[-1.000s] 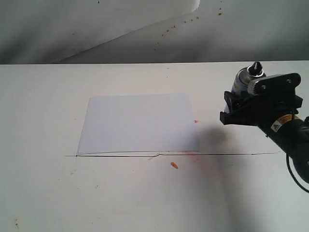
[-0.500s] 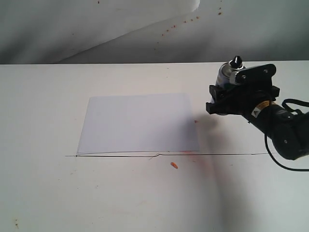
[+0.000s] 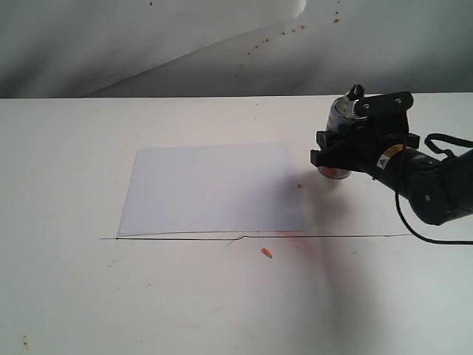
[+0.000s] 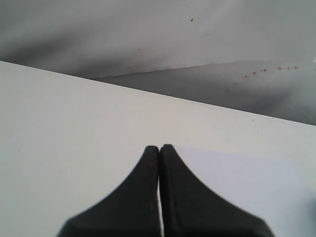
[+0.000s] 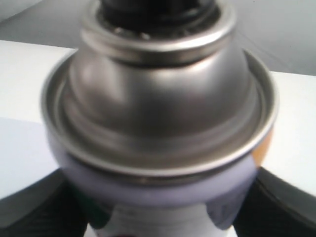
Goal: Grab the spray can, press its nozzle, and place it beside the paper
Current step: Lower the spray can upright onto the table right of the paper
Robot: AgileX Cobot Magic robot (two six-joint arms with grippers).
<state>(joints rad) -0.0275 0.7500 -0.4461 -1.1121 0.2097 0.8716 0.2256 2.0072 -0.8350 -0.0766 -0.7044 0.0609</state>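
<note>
My right gripper will let go of the spray can on the white table (image 3: 335,189) next to the small red mark near the paper. The spray can is still held just above the table and needs to be lowered first.
The spray can (image 3: 341,112) stands upright in my right gripper (image 3: 334,154), which is shut on its body, just right of the paper (image 3: 211,188). Its black nozzle (image 3: 357,92) points up. The can's base is at or just above the tabletop; I cannot tell whether it touches. Up close, the silver dome of the spray can (image 5: 158,98) fills the right wrist view, the nozzle (image 5: 158,9) sits at the top edge, and black fingers (image 5: 29,210) of the right gripper (image 5: 158,219) press both sides of the label. My left gripper (image 4: 159,149) is shut on nothing above the table, near a corner of the paper (image 4: 242,182).
The white table (image 3: 222,296) carries a thin dark line (image 3: 332,237) along the paper's near edge, an orange speck (image 3: 266,253) and a small red mark (image 3: 299,186). A grey backdrop (image 3: 222,44) rises behind the table's far edge. My left arm is out of the exterior view.
My right gripper has carried the can leftward and downward, from the far right to a spot close beside the paper's right edge. The paper has not moved.
</note>
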